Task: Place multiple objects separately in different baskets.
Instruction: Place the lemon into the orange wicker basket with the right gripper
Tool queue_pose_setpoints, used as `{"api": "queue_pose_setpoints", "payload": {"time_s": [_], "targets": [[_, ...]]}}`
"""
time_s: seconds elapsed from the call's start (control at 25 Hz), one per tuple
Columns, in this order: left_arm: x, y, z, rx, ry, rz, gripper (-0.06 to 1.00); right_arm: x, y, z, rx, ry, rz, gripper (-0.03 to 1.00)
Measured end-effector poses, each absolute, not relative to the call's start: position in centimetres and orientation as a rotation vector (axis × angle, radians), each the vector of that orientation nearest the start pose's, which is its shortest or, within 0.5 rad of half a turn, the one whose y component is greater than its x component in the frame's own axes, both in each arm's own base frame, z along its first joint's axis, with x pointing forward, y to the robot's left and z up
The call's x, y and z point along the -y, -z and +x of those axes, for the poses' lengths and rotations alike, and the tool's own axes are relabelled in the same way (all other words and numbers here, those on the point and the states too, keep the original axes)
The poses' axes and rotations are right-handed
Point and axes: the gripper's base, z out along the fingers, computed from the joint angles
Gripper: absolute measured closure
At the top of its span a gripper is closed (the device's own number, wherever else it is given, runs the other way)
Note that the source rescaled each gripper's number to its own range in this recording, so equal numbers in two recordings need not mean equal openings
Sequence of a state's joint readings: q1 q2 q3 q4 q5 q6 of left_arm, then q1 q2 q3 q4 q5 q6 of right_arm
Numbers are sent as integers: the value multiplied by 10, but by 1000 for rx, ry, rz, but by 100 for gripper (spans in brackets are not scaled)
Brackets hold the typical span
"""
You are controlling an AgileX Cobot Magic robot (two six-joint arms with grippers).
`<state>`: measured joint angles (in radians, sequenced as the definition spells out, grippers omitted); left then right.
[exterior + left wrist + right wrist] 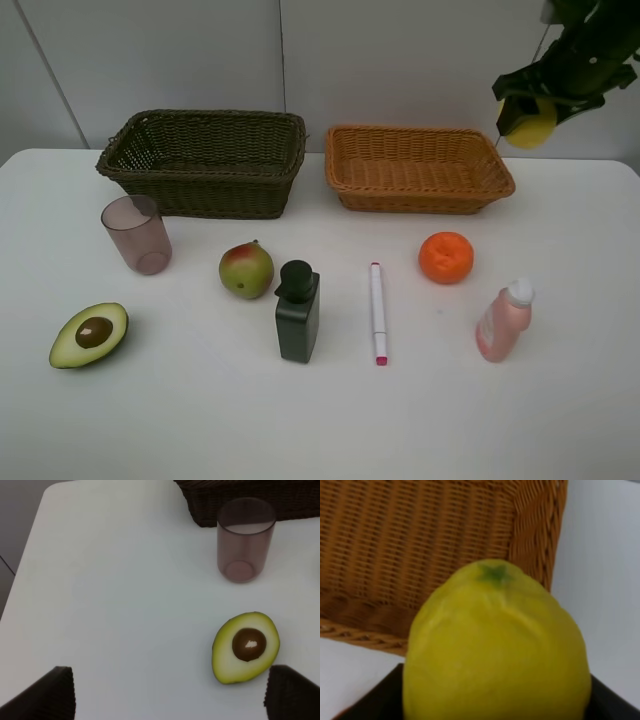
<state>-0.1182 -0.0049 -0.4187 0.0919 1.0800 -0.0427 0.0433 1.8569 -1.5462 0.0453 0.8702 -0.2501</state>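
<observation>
Next, I let go of the lemon with my right gripper inside the orange-tan basket (466, 170) (476, 542), against the end nearest the orange.
My right gripper (532, 108) is shut on the lemon (530, 128), held in the air above the near right corner of the orange-tan basket (420, 200). In the right wrist view the lemon (495, 650) fills the frame over that basket (420, 540). My left gripper (172, 700) is open above the table, close to the halved avocado (245, 647) and the mauve cup (246, 540). The dark basket (220, 195) stands at the back left. On the table lie the pear-like fruit (246, 270), black pump bottle (298, 312), marker (378, 310), orange (446, 257) and pink bottle (503, 320).
The white table (200, 420) runs to a grey wall behind the baskets. The avocado (90, 335) and cup (137, 234) sit at the left side. The left arm is outside the exterior high view.
</observation>
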Motion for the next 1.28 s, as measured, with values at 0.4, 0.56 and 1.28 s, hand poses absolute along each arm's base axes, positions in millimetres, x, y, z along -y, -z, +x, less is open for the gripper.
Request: {"api": "queue_pose_setpoints", "payload": {"time_s": [0.4, 0.56, 1.28], "targets": [[-7, -253, 3, -2135, -18, 79, -6, -29, -223, 457, -2596, -68, -411, 43], [-7, -253, 3, -2135, -18, 79, -6, -29, -199, 469, -2600, -60, -408, 43], [-7, -253, 3, -2135, -18, 79, -6, -29, -173, 480, -2576, -45, -393, 43]]}}
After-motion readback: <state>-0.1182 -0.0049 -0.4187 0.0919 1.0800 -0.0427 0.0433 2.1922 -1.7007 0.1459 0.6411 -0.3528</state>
